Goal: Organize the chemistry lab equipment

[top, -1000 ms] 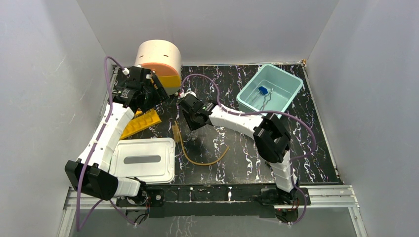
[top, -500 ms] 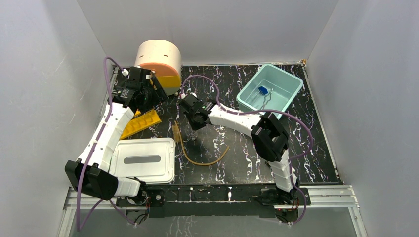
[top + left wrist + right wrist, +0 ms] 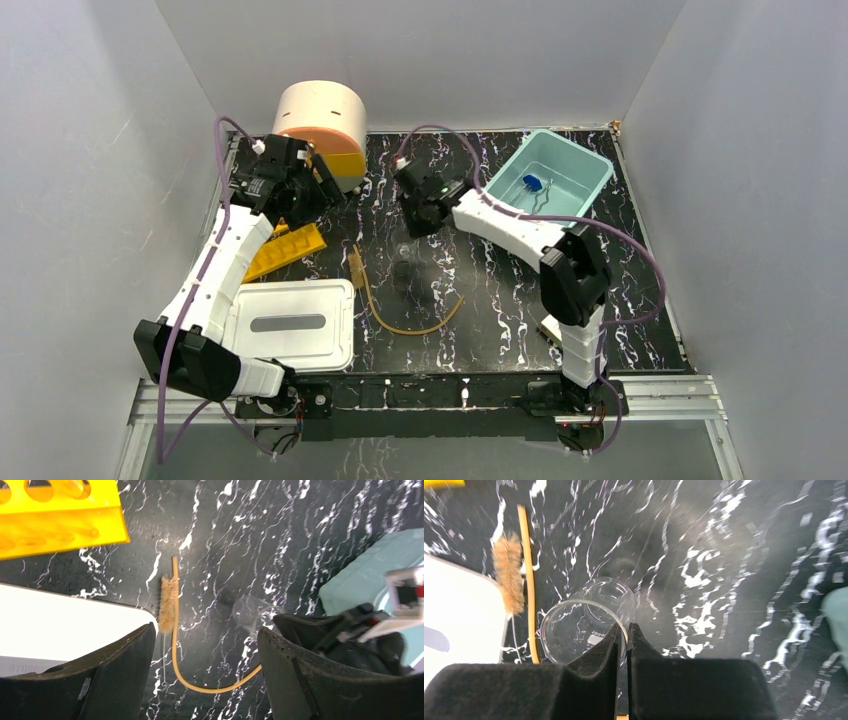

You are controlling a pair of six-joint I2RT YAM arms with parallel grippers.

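Observation:
Next, my right gripper releases the glass beaker in the teal bin (image 3: 562,188), next to the wire metal clamp. The beaker is still above the black table.
My right gripper (image 3: 622,627) is shut on the rim of the tiny clear glass beaker (image 3: 584,625) and holds it above the black table. In the top view that gripper (image 3: 413,230) is at mid-table, left of the teal bin (image 3: 590,165). The bin holds the blue-tipped piece (image 3: 533,183) and the wire metal clamp (image 3: 541,206). The amber rubber hose (image 3: 410,327) lies curved on the table, with a bristle brush (image 3: 167,605) beside it. My left gripper (image 3: 205,635) is open and empty, near the orange-yellow holed rack (image 3: 287,250).
A white lid (image 3: 290,325) lies at the front left. A cream cylinder (image 3: 320,112) with a yellow piece (image 3: 345,165) against it stands at the back left. White walls close in the table on three sides.
My right gripper has moved back and to the right, toward the teal bin, carrying the glass beaker. The left arm has hardly moved.

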